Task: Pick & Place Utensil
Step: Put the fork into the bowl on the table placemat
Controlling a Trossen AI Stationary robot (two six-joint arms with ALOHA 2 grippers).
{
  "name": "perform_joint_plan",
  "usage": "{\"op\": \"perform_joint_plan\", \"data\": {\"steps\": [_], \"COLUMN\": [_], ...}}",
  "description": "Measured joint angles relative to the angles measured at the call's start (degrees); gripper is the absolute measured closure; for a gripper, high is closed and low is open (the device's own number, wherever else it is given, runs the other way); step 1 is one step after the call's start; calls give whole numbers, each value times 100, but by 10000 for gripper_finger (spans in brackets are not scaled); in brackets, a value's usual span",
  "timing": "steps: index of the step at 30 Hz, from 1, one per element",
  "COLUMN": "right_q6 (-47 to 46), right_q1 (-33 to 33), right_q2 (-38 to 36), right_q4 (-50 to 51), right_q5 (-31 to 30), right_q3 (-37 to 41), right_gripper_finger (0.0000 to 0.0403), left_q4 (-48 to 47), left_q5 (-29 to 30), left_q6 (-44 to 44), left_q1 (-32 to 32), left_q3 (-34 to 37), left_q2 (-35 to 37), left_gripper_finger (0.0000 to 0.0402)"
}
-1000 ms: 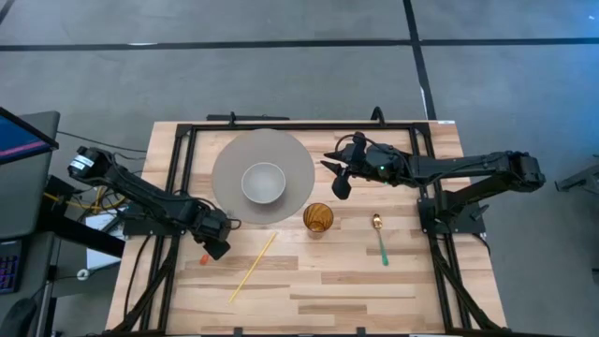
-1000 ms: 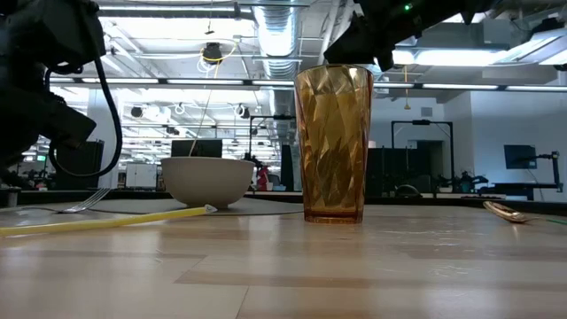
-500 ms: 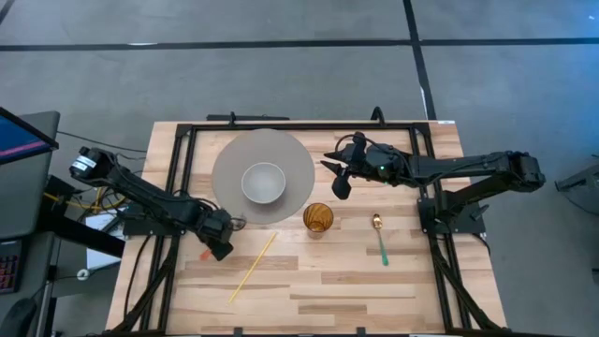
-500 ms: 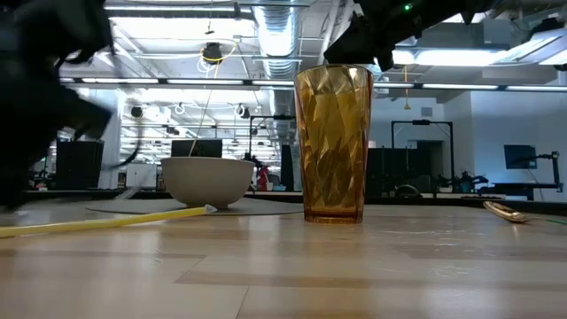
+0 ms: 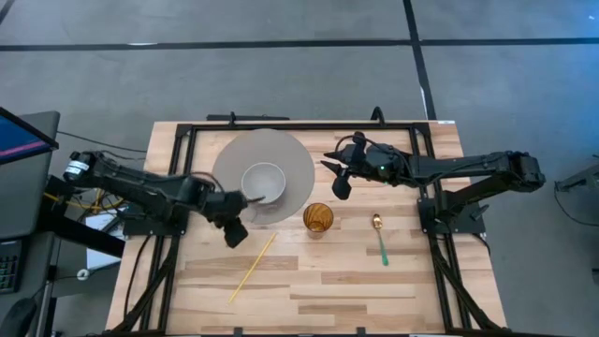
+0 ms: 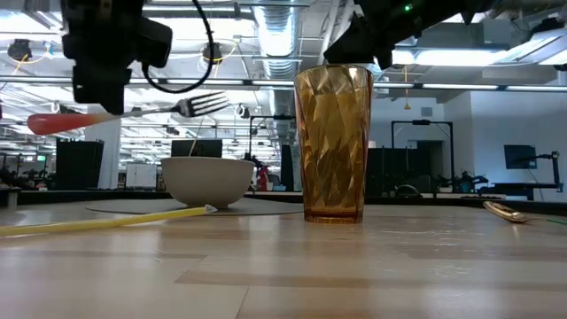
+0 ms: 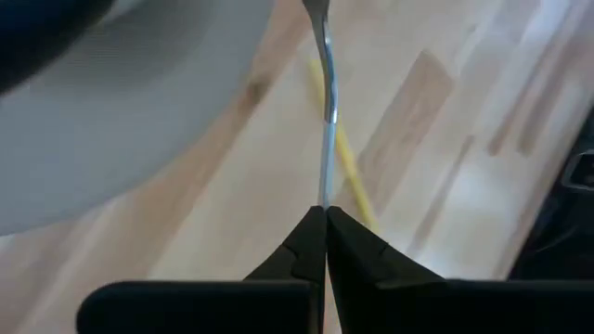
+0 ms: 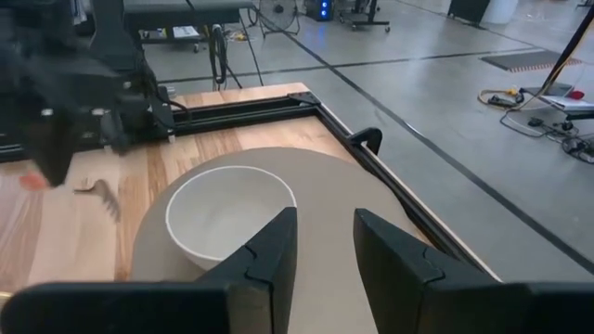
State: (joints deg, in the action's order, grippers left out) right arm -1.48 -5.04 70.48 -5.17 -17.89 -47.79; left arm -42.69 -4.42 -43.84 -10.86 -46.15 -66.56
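Next, my left gripper releases the fork in the white bowl [image 5: 258,194], orange handle leaning over the bowl's near rim.
A fork [image 6: 168,108] with an orange handle end [image 6: 44,122] hangs level in the air, and my left gripper [image 6: 104,99] is shut on it. In the high view that gripper [image 5: 234,225] is at the near left rim of the grey plate [image 5: 295,154]. The fork's tines [image 5: 253,198] point toward the white bowl [image 5: 264,183] on the plate. My right gripper [image 8: 325,243] stands open above the plate's right rim and holds nothing. An amber glass [image 5: 318,218] stands near the plate. My left gripper pinches the fork's thin metal shaft [image 7: 325,176] between its two fingertips, between the orange handle and the tines. The fingers come from above, pointing down, and lie across the fork. The fork is lifted clear, roughly level, with its tines toward the bowl.
A yellow stick [image 5: 253,267] lies slantwise on the wood, near of the plate. A spoon with a green handle [image 5: 380,240] lies right of the glass. A black frame [image 5: 281,124] borders the table's far part.
My left gripper has shut on the fork, which lay on the table left of the plate. It has lifted the fork clear and carried it up and toward the table's right, up to the plate and bowl. My right gripper has kept still.
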Motion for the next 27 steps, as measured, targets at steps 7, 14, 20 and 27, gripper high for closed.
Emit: {"op": "perform_joint_plan", "data": {"steps": [7,14,20,27], "right_q6": [348,356,354,353], "right_q1": [0,0,0,2], "right_q2": [0,0,0,0], "right_q4": [-6,-13,0,42], "right_q5": [0,0,0,0], "right_q3": [0,0,0,0], "right_gripper_finger": [301,301,301,301], "left_q4": [-1108,-1123,-1137,-1155], "left_q5": [-574,-2323,-3914,-4087], "left_q6": [1401,1493,373,419], "left_q1": [1674,3567,4068,3976], "left_q3": [-658,-847,-846,-844], "left_q2": [-2,-276,-1072,-1787], "left_gripper_finger": [393,393,395,395]}}
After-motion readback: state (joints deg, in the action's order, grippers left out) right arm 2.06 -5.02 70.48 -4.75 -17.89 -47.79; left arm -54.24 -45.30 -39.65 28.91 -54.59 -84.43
